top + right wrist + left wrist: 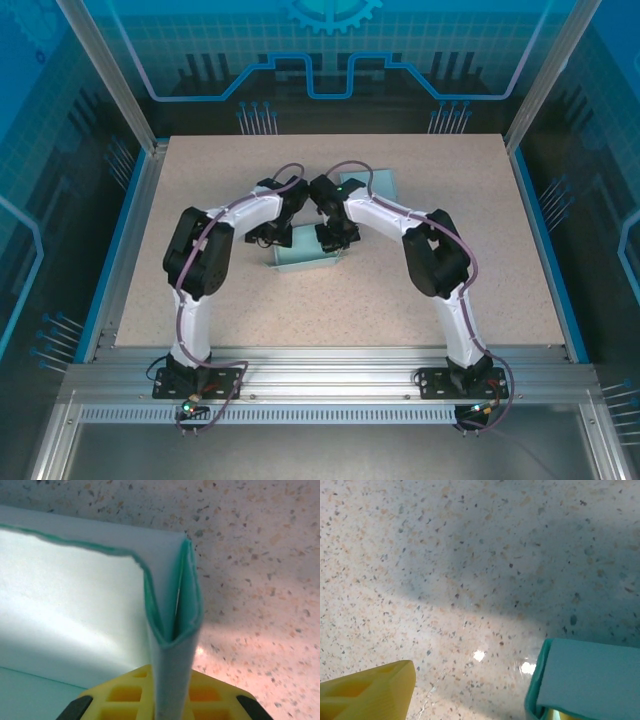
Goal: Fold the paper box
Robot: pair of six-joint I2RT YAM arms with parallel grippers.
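The teal paper box will go down in the middle of the table, slightly nearer the aluminium rail (pixel 292 272), and my right gripper will let go of the box's side.
The teal paper box (pixel 305 256) lies partly folded in the middle of the table, between both wrists, with a separate teal box behind it to the right. My right gripper (pixel 336 238) is shut on a doubled-over side wall (pixel 174 605) of the box; its yellow fingers (pixel 125 696) press on either side of the fold. My left gripper (pixel 272 234) stands open at the box's left side. One yellow finger (pixel 370 690) hangs over bare table. The other peeks out under a teal wall (pixel 590 680) that it no longer pinches.
The speckled table (pixel 200 180) has free room to the left, right and front of the box. An aluminium rail (pixel 320 372) runs along the near edge, and slanted frame posts (pixel 110 80) stand at the back corners.
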